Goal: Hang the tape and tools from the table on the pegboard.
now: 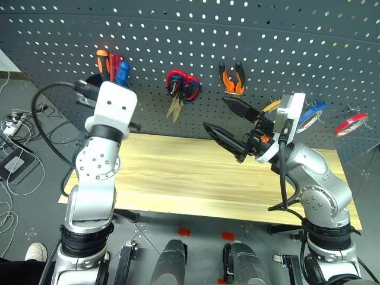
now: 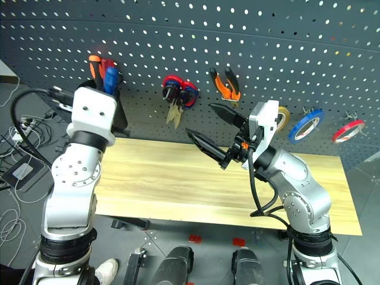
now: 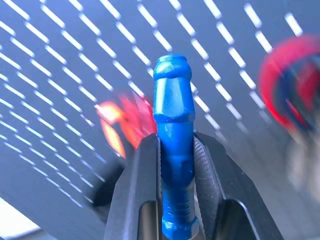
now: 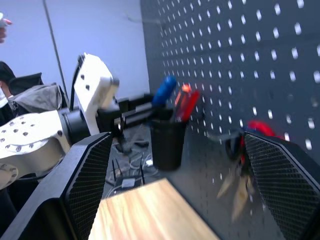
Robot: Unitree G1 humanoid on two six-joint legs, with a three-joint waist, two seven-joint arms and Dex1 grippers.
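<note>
Next, my left gripper puts the blue-handled screwdriver down in the black cup [image 1: 109,83] [image 3: 116,176] beside the red and orange screwdrivers. The screwdriver now hovers close to the pegboard.
My left gripper [image 3: 175,145] is shut on the blue-handled screwdriver [image 3: 172,115], handle tip up, close to the dark grey pegboard [image 1: 267,35]. It hovers at a black cup [image 4: 167,140] holding red and orange screwdrivers [image 4: 184,100]. My right gripper [image 1: 215,113] stands open and empty above the middle of the wooden table [image 1: 178,178]. On the pegboard hang the orange-and-black pliers [image 1: 231,77], scissors with red and dark handles [image 1: 181,89], and the yellow tape [image 2: 284,119], partly hidden behind my right wrist.
A blue tape ring [image 1: 312,116] and a red tape ring [image 1: 350,124] hang at the pegboard's right. Cables and a box [image 1: 15,148] lie on the floor past the table's left end. A person's hand [image 4: 2,22] shows far off.
</note>
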